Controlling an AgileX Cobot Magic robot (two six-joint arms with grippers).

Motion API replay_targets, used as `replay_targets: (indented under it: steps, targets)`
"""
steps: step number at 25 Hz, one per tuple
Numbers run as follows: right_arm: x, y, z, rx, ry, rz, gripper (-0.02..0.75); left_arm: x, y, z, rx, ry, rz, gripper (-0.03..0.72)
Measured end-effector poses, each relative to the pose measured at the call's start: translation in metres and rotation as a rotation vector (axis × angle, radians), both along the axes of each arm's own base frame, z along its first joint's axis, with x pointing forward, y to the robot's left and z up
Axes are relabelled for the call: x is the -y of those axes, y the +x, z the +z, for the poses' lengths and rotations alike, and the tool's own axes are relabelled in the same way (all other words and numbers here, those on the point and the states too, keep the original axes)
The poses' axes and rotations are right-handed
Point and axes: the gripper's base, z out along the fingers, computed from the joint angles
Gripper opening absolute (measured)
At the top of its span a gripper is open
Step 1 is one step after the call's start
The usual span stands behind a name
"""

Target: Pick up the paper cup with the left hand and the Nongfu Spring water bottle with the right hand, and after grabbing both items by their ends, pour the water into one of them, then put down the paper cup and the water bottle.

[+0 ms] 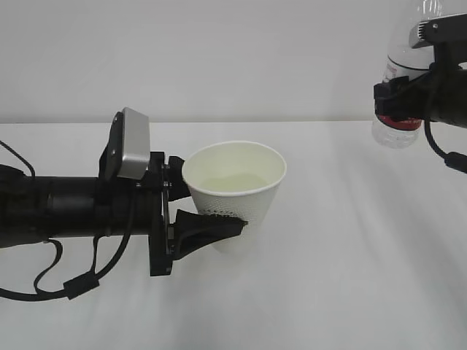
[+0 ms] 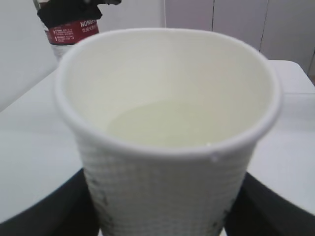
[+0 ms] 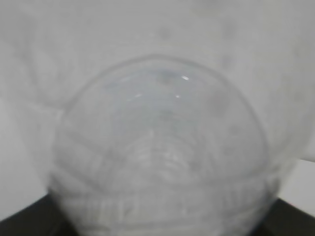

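Note:
The robot's right gripper needs to put the Nongfu Spring water bottle down on the far part of the white table (image 1: 371, 177).
My left gripper (image 1: 210, 200) is shut on the paper cup (image 1: 235, 197) and holds it upright above the table, one finger (image 1: 211, 227) across its near side. In the left wrist view the cup (image 2: 167, 187) fills the frame between two dark fingers (image 2: 47, 211). Clear water (image 2: 167, 125) lies in its bottom. At the top right, my right gripper (image 1: 400, 100) is shut on the red-labelled middle of the Nongfu Spring water bottle (image 1: 396, 135), held high and about upright, away from the cup. Up close, the right wrist view shows the bottle (image 3: 162, 147) as clear and blurred.
A white table (image 1: 350, 277) spreads under both arms, with a plain white wall behind. Loose black cables (image 1: 73, 284) hang under the left arm. From the left wrist, the bottle's red label (image 2: 74, 29) shows beyond the cup's rim.

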Motion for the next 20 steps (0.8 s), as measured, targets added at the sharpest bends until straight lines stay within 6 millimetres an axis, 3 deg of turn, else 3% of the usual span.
replay_targets:
  steps: [6, 20]
  targets:
    - [-0.001, 0.004, -0.005, 0.017, 0.008, 0.003, 0.458, 0.000, 0.000, 0.000, 0.000, -0.001, 0.002, 0.486]
    - [-0.002, 0.016, -0.043, -0.020, 0.036, -0.008, 0.458, 0.000, 0.000, 0.000, 0.000, -0.001, 0.002, 0.486]
